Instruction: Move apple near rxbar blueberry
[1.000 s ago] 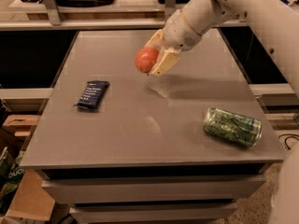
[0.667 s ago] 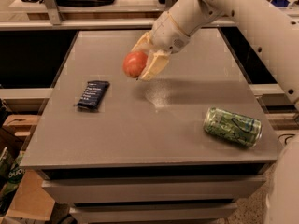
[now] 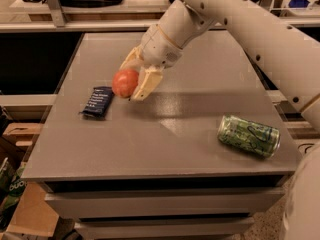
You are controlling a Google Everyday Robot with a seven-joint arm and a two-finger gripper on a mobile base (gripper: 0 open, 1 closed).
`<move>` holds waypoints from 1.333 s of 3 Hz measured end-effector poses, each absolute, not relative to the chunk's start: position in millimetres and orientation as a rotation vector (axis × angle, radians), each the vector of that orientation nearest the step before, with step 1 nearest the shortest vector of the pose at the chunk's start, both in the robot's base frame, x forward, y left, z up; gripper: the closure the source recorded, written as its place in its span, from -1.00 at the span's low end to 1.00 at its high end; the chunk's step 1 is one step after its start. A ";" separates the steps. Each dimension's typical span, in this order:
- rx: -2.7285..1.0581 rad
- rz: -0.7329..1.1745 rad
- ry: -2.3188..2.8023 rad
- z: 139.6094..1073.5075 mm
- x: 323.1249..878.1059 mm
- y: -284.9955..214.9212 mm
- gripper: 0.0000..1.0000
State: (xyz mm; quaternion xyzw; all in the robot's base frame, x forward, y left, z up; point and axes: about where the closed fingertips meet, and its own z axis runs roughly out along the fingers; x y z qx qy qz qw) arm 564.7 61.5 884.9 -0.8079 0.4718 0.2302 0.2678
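The robot's gripper needs to release the apple, now held just above the table, against the rxbar blueberry's long edge (image 3: 111,96), on the side toward the green can.
The red-orange apple (image 3: 125,82) is held between the cream fingers of my gripper (image 3: 131,80), just above the grey table top (image 3: 165,134) at its left-middle. The gripper is shut on the apple. The rxbar blueberry (image 3: 98,101), a flat dark navy wrapper, lies on the table just left of and slightly nearer than the apple, a small gap apart. My white arm reaches in from the upper right.
A green drink can (image 3: 248,135) lies on its side at the right front of the table. Shelving and dark gaps surround the table; a cardboard box (image 3: 35,214) sits on the floor at the lower left.
My gripper has carried the apple leftward and toward the front, lower over the table, so it now sits right beside the navy bar.
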 end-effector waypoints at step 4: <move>-2.228 0.714 1.182 870.9 544.6 103.4 1.00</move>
